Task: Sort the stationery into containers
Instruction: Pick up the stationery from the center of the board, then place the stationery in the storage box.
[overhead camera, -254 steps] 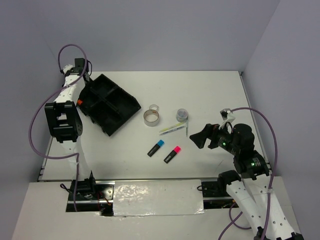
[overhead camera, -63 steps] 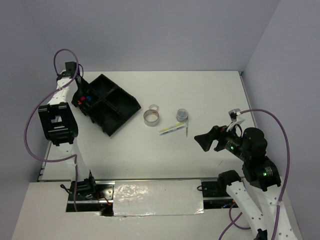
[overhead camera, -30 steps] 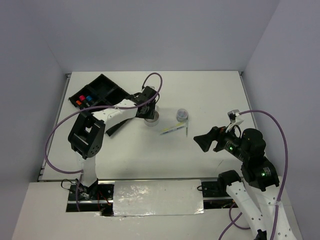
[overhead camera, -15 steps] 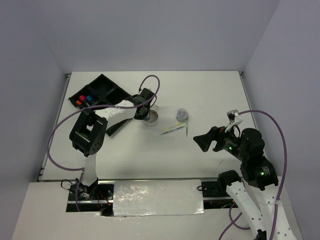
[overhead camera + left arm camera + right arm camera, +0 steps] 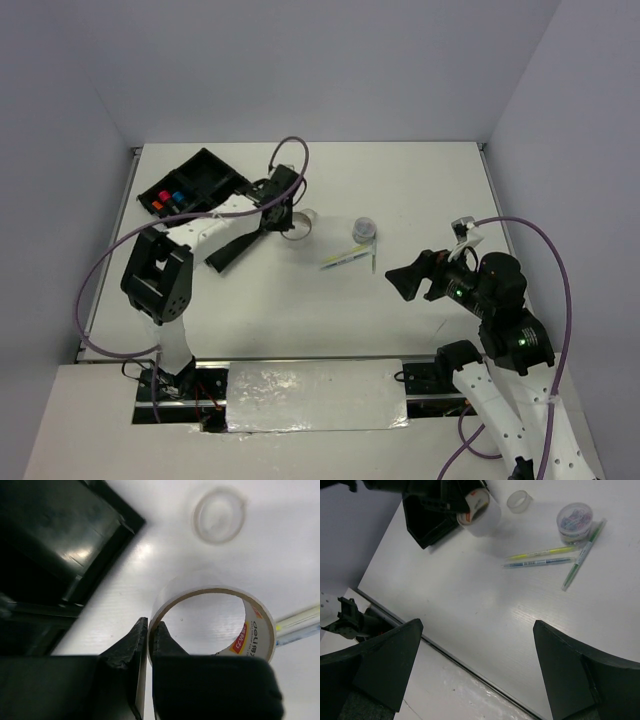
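My left gripper will release the greyish tape roll, which hangs beside the tray now, in the black tray's far empty compartment (image 5: 200, 174), so that it lands beside the highlighters.
My left gripper (image 5: 149, 632) is shut on the wall of the greyish tape roll (image 5: 215, 622), one finger inside the ring and one outside. In the top view that roll (image 5: 294, 227) hangs just right of the black tray (image 5: 215, 170). The highlighters (image 5: 168, 198) lie in the tray's far-left compartment. A smaller clear tape ring (image 5: 219, 516) lies on the table beyond the held roll. Thin yellow and blue pens (image 5: 345, 258) lie mid-table. My right gripper (image 5: 398, 282) hovers open to their right, holding nothing; from its wrist I see the pens (image 5: 540, 555) and the roll (image 5: 479, 507).
A small round clear pot of coloured clips (image 5: 364, 229) stands by the pens, also shown in the right wrist view as the pot (image 5: 575, 520). A green pen (image 5: 582, 555) lies slanted beside it. The tray's near corner (image 5: 100, 545) is close to the held roll.
My left gripper has closed on the greyish tape roll and drawn it a little left, toward the tray. The right arm has stayed in place.
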Robot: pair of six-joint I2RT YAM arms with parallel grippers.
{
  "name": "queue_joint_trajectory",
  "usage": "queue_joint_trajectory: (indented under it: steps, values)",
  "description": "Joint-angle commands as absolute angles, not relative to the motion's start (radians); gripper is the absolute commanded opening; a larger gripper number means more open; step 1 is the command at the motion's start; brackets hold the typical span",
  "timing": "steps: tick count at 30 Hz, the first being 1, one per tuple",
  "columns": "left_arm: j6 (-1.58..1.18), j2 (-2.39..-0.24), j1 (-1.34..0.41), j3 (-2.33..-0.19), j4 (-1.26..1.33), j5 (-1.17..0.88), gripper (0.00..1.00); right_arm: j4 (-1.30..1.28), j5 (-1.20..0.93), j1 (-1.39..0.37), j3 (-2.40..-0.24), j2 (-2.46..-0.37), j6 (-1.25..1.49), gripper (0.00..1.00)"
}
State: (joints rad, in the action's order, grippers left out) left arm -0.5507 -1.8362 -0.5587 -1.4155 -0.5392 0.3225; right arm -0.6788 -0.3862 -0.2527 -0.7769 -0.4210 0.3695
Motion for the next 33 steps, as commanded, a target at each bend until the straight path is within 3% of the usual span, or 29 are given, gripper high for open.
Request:
queue_joint_trajectory:
  steps: [1,15,22,33]
  values:
    - [-0.541,-1.762,-0.497,-1.576,-0.595,0.393,0.0,-0.609,-0.408,-0.259,-0.775,-0.446,0.37,1.0]
    - [-0.548,-2.164,-0.08,-2.221,-0.815,0.453,0.07,-0.626,-0.413,-0.27,-0.762,-0.423,0.361,1.0]
    - [-0.545,-2.2,0.034,-2.206,-0.755,0.38,0.12,-0.65,-0.35,-0.299,-0.776,-0.42,0.353,1.0]
    - [-0.549,-2.27,0.052,-2.166,-0.723,0.376,0.15,-0.649,-0.341,-0.308,-0.769,-0.431,0.353,1.0]
